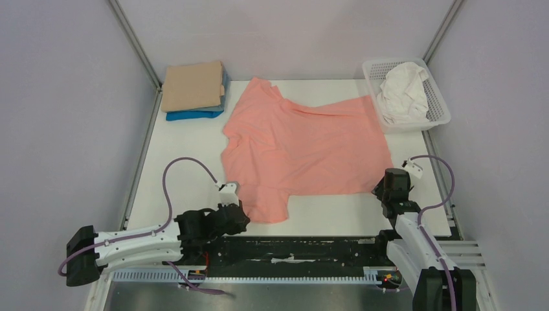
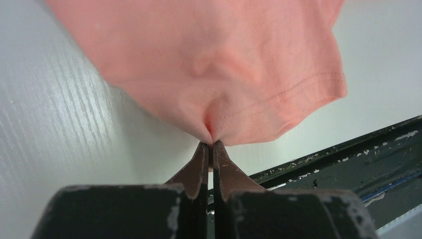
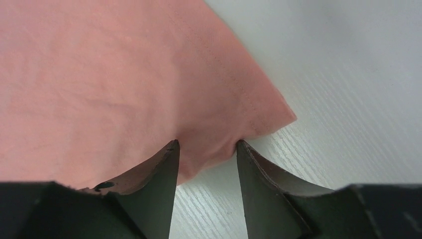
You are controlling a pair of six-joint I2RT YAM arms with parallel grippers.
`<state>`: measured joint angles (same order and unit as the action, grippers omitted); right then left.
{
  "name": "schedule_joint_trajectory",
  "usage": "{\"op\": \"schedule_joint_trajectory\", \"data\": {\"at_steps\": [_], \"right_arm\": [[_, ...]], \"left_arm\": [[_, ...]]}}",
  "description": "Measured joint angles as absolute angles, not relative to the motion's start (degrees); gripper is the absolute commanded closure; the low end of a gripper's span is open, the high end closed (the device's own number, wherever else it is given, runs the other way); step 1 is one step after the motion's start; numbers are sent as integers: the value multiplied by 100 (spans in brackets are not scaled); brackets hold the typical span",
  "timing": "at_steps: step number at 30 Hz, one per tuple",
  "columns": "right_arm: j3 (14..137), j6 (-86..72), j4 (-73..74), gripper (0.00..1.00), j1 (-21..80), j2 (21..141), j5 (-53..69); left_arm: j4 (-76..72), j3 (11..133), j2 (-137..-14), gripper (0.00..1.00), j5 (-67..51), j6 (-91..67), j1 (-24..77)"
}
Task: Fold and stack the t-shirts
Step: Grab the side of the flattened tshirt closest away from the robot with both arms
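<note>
The robot's left gripper needs to release the near sleeve hem on the salmon-pink t-shirt at the base of its far sleeve [image 1: 246, 122].
The salmon-pink t-shirt [image 1: 304, 146] lies spread on the white table. My left gripper [image 1: 241, 217] is shut on its near sleeve hem; in the left wrist view the gripper [image 2: 211, 143] pinches a fold of the sleeve [image 2: 224, 64]. My right gripper [image 1: 382, 189] stands at the shirt's near right corner. In the right wrist view the right gripper [image 3: 206, 145] is open, its fingertips on either side of the corner edge [image 3: 214, 89]. A tan shirt [image 1: 193, 85] lies folded on a blue shirt [image 1: 193, 115] at the back left. A white shirt [image 1: 404, 94] is crumpled in the basket.
A white plastic lattice basket [image 1: 443, 111] stands at the back right corner. A black rail [image 1: 304, 249] runs along the near table edge between the arm bases. Metal frame posts rise at the back corners.
</note>
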<state>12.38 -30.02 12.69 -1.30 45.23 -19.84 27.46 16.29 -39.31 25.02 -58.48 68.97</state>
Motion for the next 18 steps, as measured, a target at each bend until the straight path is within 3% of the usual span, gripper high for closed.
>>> {"op": "schedule_joint_trajectory", "data": {"at_steps": [4,8,18], "right_arm": [[1236,-2991,1129,65,-130,4672,-2005],[1236,-2958,862,98,-130,4919,-1986],[1227,-2781,1352,100,-134,4407,-1754]], "left_arm": [[2886,1525,-3743,98,2499,-6003,6897],[2956,1422,-3592,98,2499,-6084,6897],[3492,1448,-3498,98,2320,-6412,6897]]}}
